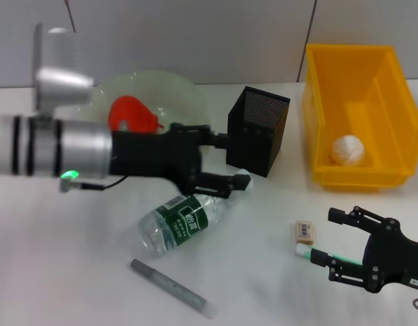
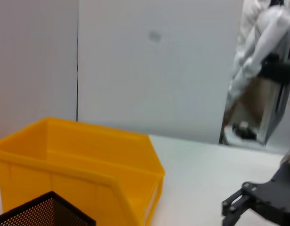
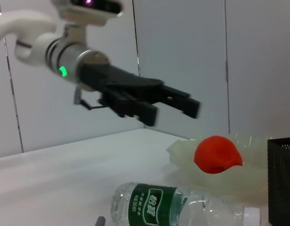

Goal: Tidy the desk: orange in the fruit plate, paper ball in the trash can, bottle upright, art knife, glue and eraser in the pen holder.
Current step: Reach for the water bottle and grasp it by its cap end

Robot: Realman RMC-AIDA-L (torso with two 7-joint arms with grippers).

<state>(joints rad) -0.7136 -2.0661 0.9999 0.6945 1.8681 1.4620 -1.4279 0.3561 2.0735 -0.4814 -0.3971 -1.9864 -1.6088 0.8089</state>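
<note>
The bottle should be stood upright, so my left gripper will close on the bottle's neck (image 1: 235,193), just below the cap.
The bottle (image 1: 182,217) lies on its side in the middle of the desk; it also shows in the right wrist view (image 3: 173,207). My left gripper (image 1: 235,161) is open and empty just above its cap end, next to the pen holder (image 1: 258,129). The orange (image 1: 131,112) rests in the fruit plate (image 1: 185,92). The paper ball (image 1: 347,149) lies in the trash can (image 1: 392,88). The eraser (image 1: 304,231) lies flat on the desk. My right gripper (image 1: 331,239) is open beside it, with a green-and-white art knife (image 1: 302,251) along its lower finger. A grey art knife (image 1: 172,288) lies at the front.
The trash can (image 2: 88,174) and the pen holder's rim (image 2: 46,212) fill the lower part of the left wrist view, with my right gripper (image 2: 239,207) farther off. The right wrist view shows my left gripper (image 3: 182,101) above the orange (image 3: 216,154).
</note>
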